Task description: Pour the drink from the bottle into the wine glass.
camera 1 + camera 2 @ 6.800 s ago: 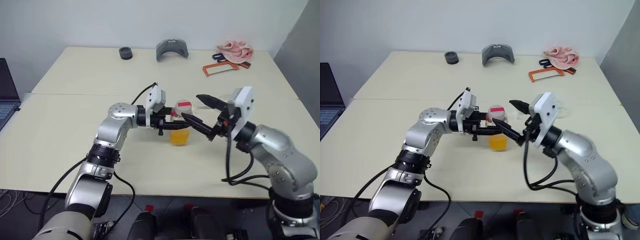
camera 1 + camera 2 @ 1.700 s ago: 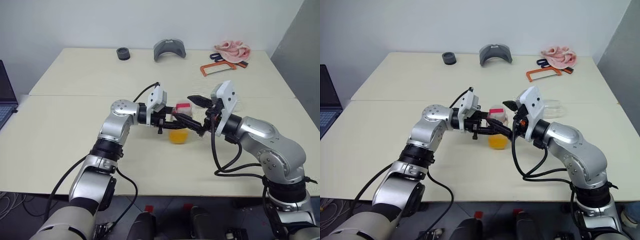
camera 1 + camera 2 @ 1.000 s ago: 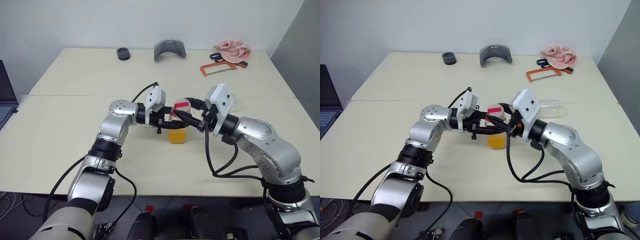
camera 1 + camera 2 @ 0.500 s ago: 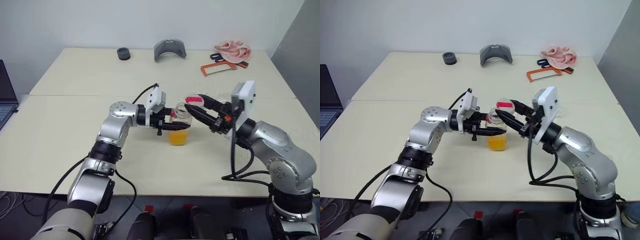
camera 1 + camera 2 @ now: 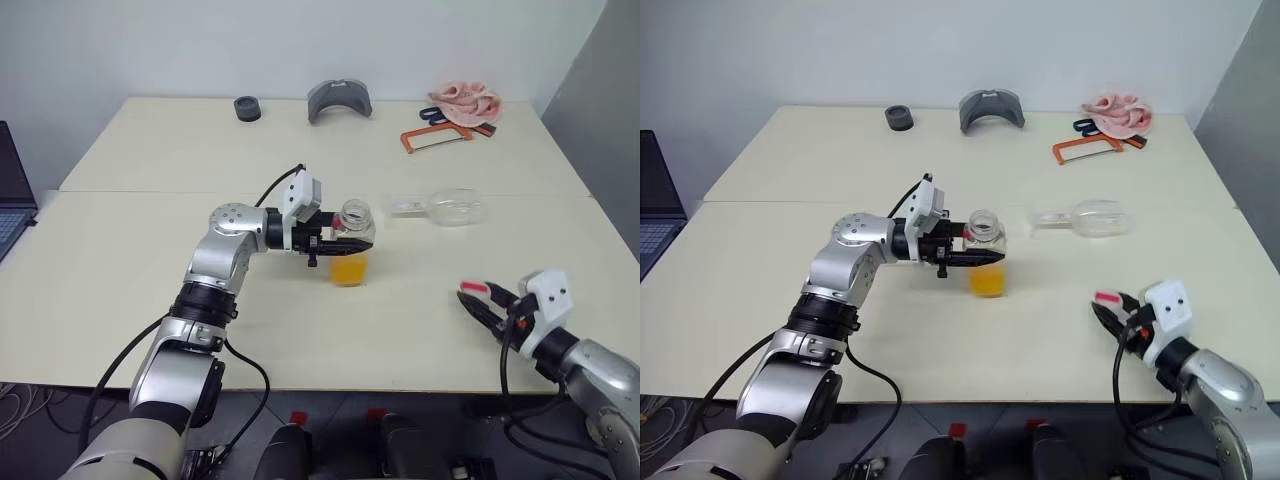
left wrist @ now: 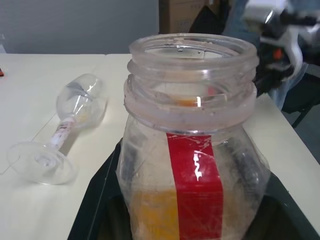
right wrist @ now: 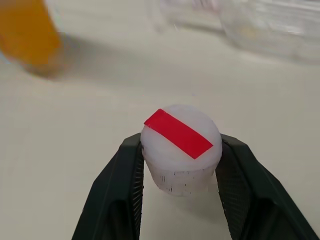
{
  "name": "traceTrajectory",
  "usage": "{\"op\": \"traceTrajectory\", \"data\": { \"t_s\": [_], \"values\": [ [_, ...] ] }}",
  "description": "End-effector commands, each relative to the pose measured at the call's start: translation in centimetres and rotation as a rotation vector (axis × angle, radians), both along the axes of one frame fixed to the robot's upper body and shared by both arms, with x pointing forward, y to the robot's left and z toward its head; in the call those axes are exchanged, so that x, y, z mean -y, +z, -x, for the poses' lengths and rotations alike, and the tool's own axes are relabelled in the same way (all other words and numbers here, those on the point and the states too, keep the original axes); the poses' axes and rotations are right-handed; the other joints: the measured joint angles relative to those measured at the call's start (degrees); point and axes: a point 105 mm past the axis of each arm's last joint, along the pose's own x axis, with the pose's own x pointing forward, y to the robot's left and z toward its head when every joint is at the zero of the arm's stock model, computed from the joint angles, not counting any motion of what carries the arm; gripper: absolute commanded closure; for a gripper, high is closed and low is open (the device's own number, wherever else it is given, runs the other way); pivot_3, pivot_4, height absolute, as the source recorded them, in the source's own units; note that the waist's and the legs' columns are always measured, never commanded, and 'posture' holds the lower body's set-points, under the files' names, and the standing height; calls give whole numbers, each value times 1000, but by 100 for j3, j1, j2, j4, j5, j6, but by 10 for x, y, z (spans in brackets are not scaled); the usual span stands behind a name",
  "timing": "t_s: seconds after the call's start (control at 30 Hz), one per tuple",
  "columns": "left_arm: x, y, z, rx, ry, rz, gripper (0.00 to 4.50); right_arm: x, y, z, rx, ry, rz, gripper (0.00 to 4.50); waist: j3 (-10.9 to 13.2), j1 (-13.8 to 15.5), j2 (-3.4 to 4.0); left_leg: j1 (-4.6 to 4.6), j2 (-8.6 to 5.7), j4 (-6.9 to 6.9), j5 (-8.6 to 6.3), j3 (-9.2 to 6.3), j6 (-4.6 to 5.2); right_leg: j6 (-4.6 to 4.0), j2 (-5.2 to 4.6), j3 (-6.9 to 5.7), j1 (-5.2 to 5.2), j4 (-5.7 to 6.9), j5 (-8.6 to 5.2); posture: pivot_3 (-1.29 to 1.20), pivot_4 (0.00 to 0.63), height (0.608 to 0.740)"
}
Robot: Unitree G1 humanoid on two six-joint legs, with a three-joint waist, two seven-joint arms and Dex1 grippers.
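The robot's left gripper will set the bottle down on the table's near side of the seam (image 5: pixel 235 229), straight before the black round piece.
The bottle (image 5: pixel 350 232) stands upright at the table's middle, its mouth uncapped, with the orange drink (image 5: pixel 349 271) filling its lower part. My left gripper (image 5: pixel 336 243) reaches in from the left and is shut on the bottle (image 6: pixel 192 150) around its body. The wine glass (image 5: pixel 447 208) lies on its side to the bottle's right and further back, bowl to the right, also seen as the wine glass (image 6: pixel 65 125). My right gripper (image 5: pixel 482 302) hangs low at the near right, shut on the white cap (image 7: pixel 180 132) with a red stripe.
Along the far edge lie a black round piece (image 5: pixel 251 106), a grey curved part (image 5: pixel 342 99), an orange saw frame (image 5: pixel 443 135) and a pink cloth (image 5: pixel 468 100). A laptop (image 5: pixel 12 185) sits at the left edge.
My right gripper has pulled the cap off the bottle's mouth and swung right and down to the table's near right. The bottle now stands uncapped. The left gripper has held still.
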Motion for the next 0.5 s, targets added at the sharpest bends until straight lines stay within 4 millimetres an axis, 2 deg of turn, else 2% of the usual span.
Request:
{"op": "traceTrajectory", "data": {
  "t_s": [0.03, 0.2, 0.23, 0.27, 0.4, 0.43, 0.5],
  "values": [
    [-3, 17, 0, 47, 7, 45, 2708, 21, 11, -15, 76, -157, -8, 1833, 0, -3, 0, 3, 1, 1, 1, 1, 1, 0, 1, 1, 0, 5, 0, 0, 150, 740],
    [-9, 19, -2, 52, 48, 56, 2708, 18, 12, -13, 49, -117, -60, 67, 0, 9, 1, 6, 3, 0, 3, -3, 2, -1, 2, -1, 0, 17, 0, 0, 150, 740],
    [-10, 19, -2, 52, 52, 57, 2708, 18, 12, -12, 46, -112, -64, 0, 0, 9, 1, 6, 3, 0, 3, -2, 2, -1, 0, 1, 0, 17, 0, 0, 150, 740],
    [-13, 21, -5, 51, 90, 79, 2708, 14, 14, -7, 32, -37, -33, 0, -1, 11, 2, 6, 4, 0, 3, -3, 3, 0, -1, 0, 0, 17, 0, 0, 150, 740],
    [-43, 27, -28, 55, 340, 160, 2708, 11, 33, 3, 12, 204, 147, 0, 0, 20, 1, 4, 1, 6, 2, 0, 5, 1, -9, 3, 1, 15, 0, 0, 150, 740],
    [-51, 27, -34, 68, 407, 166, 2708, 6, 39, 2, 21, 240, 154, 0, 0, 13, 0, 6, 1, 8, 2, 2, 6, 3, -6, 5, 2, 14, 1, 0, 150, 740],
    [-71, 29, -48, 99, 557, 177, 2709, -19, 54, 0, 58, 363, 141, 0, 2, -18, -3, 11, 2, 9, 2, 2, 6, 4, 2, 4, 4, 15, 1, 0, 150, 740]
  ]
}}
